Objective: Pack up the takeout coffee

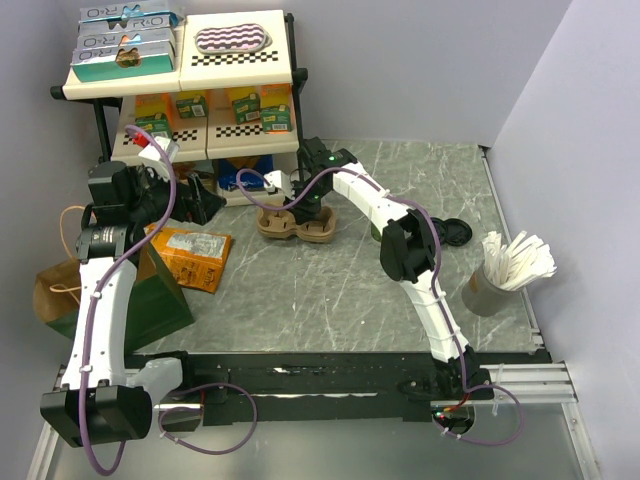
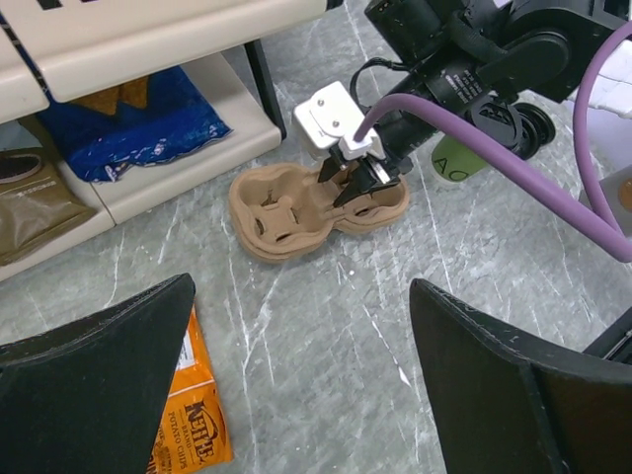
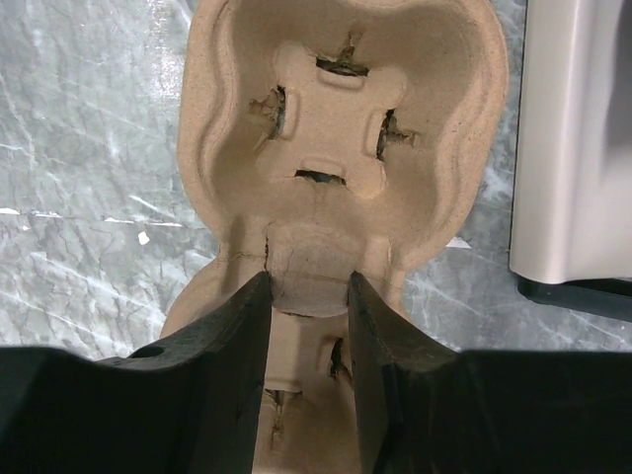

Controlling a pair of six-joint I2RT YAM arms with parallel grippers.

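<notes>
Next, I grip the dark green bag's far edge with my left gripper, on the bag's far edge (image 1: 76,262) beside its rope handle's end.
The brown pulp cup carrier (image 1: 296,226) lies on the table in front of the shelf; both its wells are empty. My right gripper (image 3: 309,281) is shut on the carrier's middle bridge (image 3: 311,262), one finger on each side, and it also shows in the top view (image 1: 312,212) and in the left wrist view (image 2: 360,178). The green takeout cup (image 2: 454,166) is mostly hidden behind the right arm; only a sliver shows in the top view (image 1: 375,233). My left gripper (image 2: 301,286) is open and empty above the table, to the left of the carrier (image 2: 316,202).
An orange chips bag (image 1: 190,256) lies under my left gripper. A paper bag (image 1: 58,290), dark green outside (image 1: 156,295) and brown inside, stands at the left. Black lids (image 1: 456,232) and a grey cup of white sticks (image 1: 502,272) are at the right. A snack shelf (image 1: 180,90) stands behind.
</notes>
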